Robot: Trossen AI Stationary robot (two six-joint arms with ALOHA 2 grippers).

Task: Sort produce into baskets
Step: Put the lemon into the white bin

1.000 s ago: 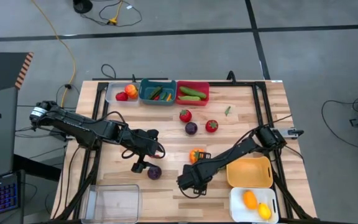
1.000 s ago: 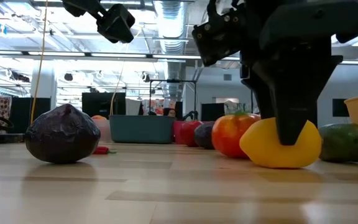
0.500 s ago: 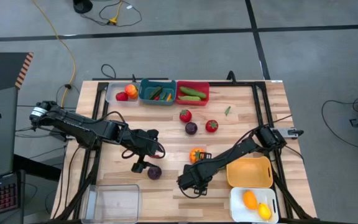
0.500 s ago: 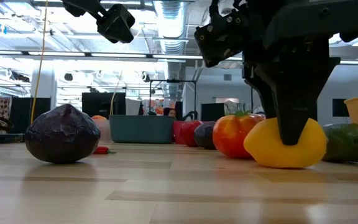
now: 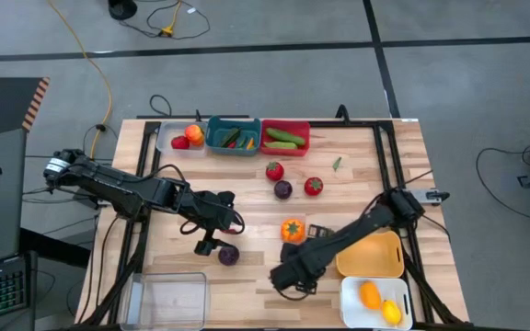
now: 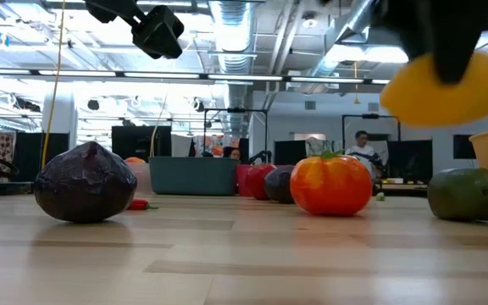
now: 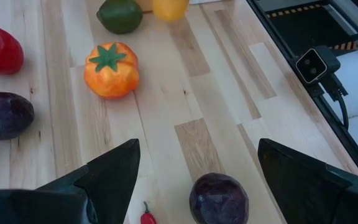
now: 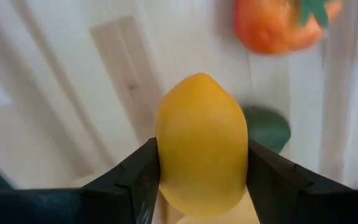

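Observation:
The robot's right gripper needs to release the yellow lemon in the white basket (image 5: 353, 310), next to the two yellow-orange fruits. The lemon still floats above the wood.
My right gripper (image 5: 293, 275) hangs over the table's near middle, left of the orange-yellow basket (image 5: 369, 255), shut on a yellow lemon (image 8: 201, 143). In the low view the lemon (image 6: 443, 89) floats above the wood. A green lime (image 6: 463, 193) and an orange tomato (image 5: 293, 230) rest on the table close by. My left gripper (image 5: 208, 244) stands open just above and left of a purple cabbage (image 5: 229, 255), which rests on the table with a small red chili (image 7: 146, 218) beside it. My right gripper pinches the lemon's two long sides (image 8: 161, 155) between its two fingers. The fingers come from above, pointing down. The lemon is lifted clear of the table, its pointed end away from the wrist.
Along the far edge stand pale grey (image 5: 169, 143), teal (image 5: 212, 136) and red (image 5: 284, 150) baskets holding produce. A white basket (image 5: 350, 303) with two yellow-orange fruits and a clear one (image 5: 168, 299) sit at the near edge. Two red tomatoes (image 5: 274, 170) and a purple fruit (image 5: 283, 189) lie mid-table.
My right gripper has risen and drifted a little toward the table's right and near edges, taking the lemon with it. The lemon, which sat on the table beside the tomato and lime, now hangs well clear of the wood.

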